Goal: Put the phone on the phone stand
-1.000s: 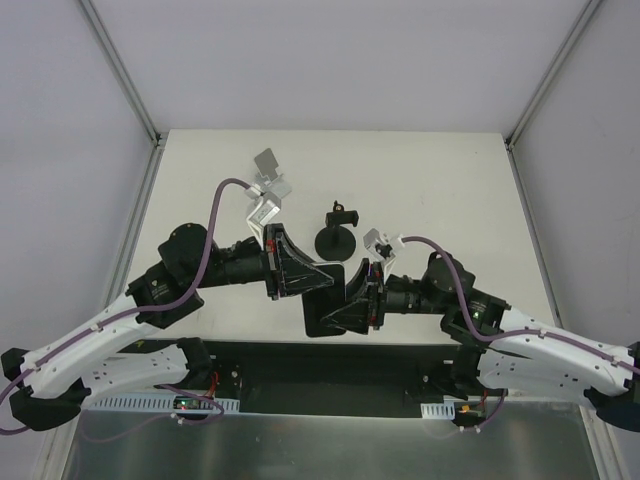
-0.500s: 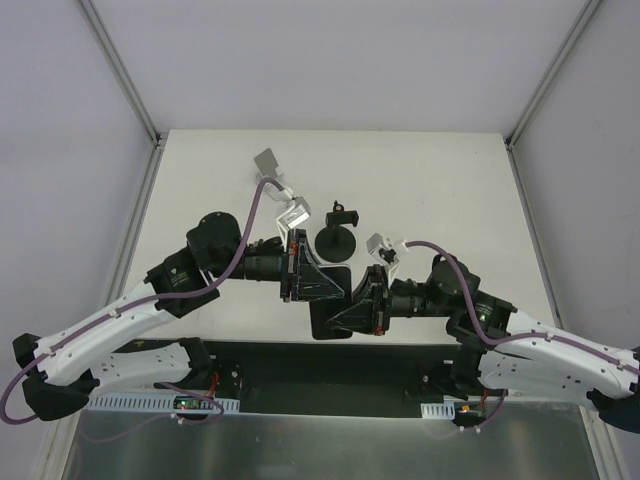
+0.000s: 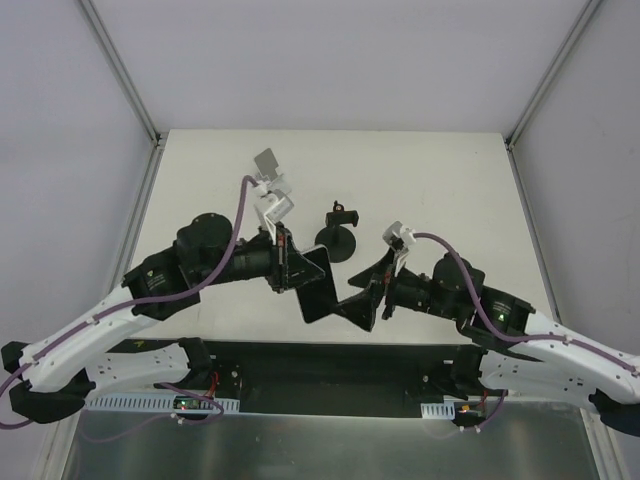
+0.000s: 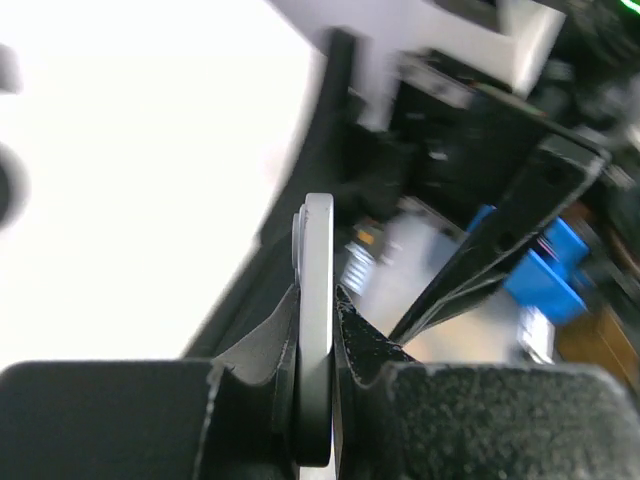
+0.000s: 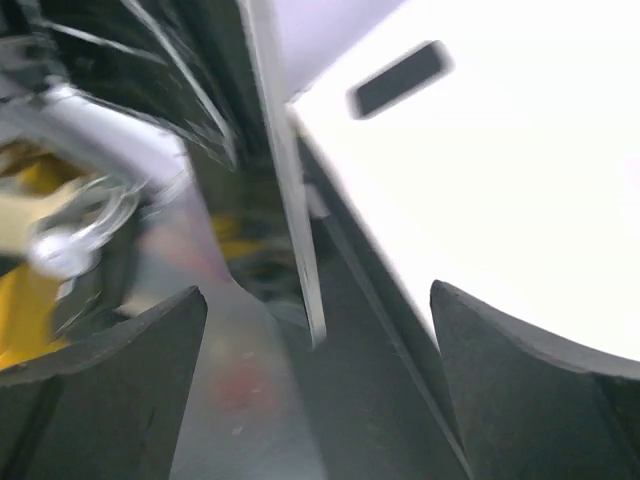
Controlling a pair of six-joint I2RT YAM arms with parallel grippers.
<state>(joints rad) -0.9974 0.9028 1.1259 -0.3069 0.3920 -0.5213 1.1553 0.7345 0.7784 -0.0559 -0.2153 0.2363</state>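
The phone must fit into the phone stand's clamp, so next my right gripper grabs the end of the phone stand's clamp [image 3: 354, 217] nearest to it.
The phone [image 3: 318, 285] is a thin black slab held above the table's near edge. My left gripper [image 3: 292, 268] is shut on its left end. In the left wrist view the phone [image 4: 317, 300] shows edge-on, pinched between both pads, at the left gripper [image 4: 318, 330]. My right gripper [image 3: 363, 303] stands open just right of the phone, apart from it. In the right wrist view the phone's edge [image 5: 292, 200] hangs ahead of the wide-apart fingers of the right gripper [image 5: 318, 385]. The black phone stand [image 3: 338, 240] sits on the table just beyond both grippers.
A small grey plate [image 3: 267, 160] lies at the back left of the white table [image 3: 440, 180]. Metal frame posts run along both sides. The arms' bases and cabling fill the dark strip at the near edge.
My right gripper has let go of the phone, opened wide and drawn back to the right. The left gripper keeps its hold and has tilted the phone, its far end swinging away from the near edge.
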